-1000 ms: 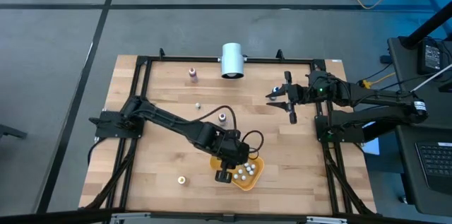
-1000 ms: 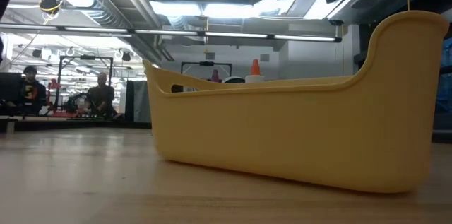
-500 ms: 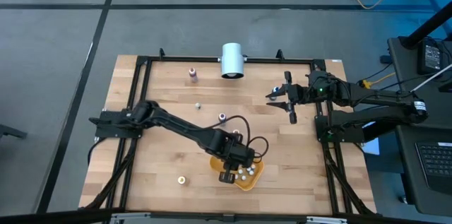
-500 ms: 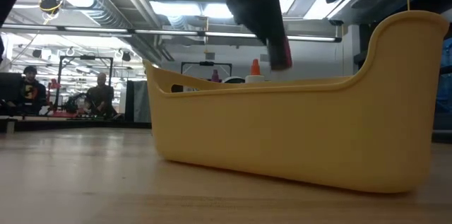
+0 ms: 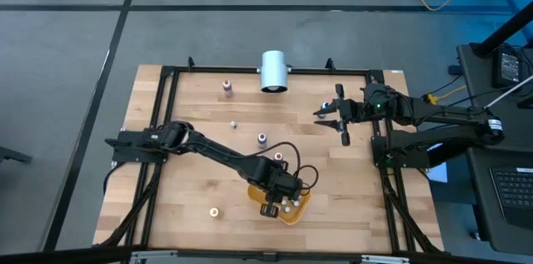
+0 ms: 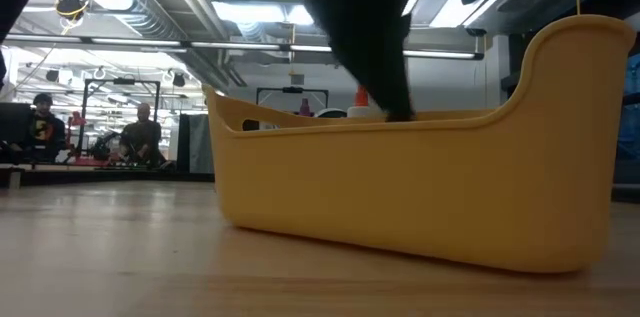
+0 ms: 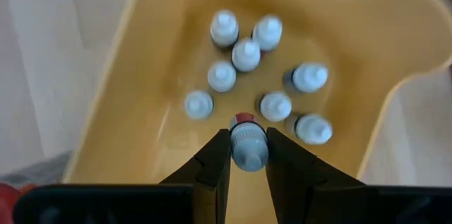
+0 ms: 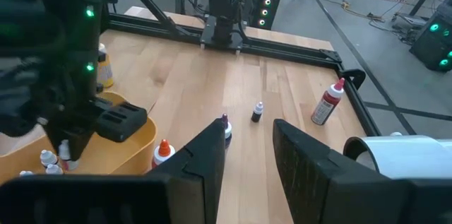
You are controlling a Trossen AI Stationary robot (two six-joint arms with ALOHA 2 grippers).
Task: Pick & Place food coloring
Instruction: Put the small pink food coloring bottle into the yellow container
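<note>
My left gripper should set the food coloring bottle, which hangs over the tray now, down on the orange tray's bottom and let go of it there, next to the whitish-topped bottles [image 5: 276, 209] [image 7: 244, 113].
My left gripper [image 5: 277, 206] [image 7: 247, 155] hangs over the orange tray [image 5: 300, 211] [image 6: 420, 187] [image 7: 134, 90], shut on a tiny food coloring bottle [image 7: 248, 146] with a whitish top. Several tiny bottles with whitish tops [image 7: 246, 54] stand on the tray's floor. In the low view the dark fingers [image 6: 378, 57] reach down to the tray's rim. More tiny bottles stand loose on the table [image 5: 261, 138] [image 5: 227, 88] [image 5: 215, 211]. My right gripper [image 5: 331, 114] [image 8: 248, 146] waits open near the table's far right. My left gripper pinches the bottle by its pale cap [image 7: 248, 155] between its two fingers [image 7: 215, 160], coming from above and pointing down into the tray. The red body [image 7: 244, 119] points down toward the tray's floor. Whether the bottle touches the floor does not show.
A big white cylinder [image 5: 273, 71] [image 8: 402, 155] lies at the table's far edge. A black frame [image 5: 166, 131] runs around the table. An orange-topped bottle [image 5: 280, 157] [image 8: 163, 151] stands just beyond the tray. Bare wood lies at the near left [image 5: 183, 189].
My left gripper has gone down from above the tray to its rim, carrying the pale-topped bottle, and has shifted slightly toward the table's right. My right arm has kept still.
</note>
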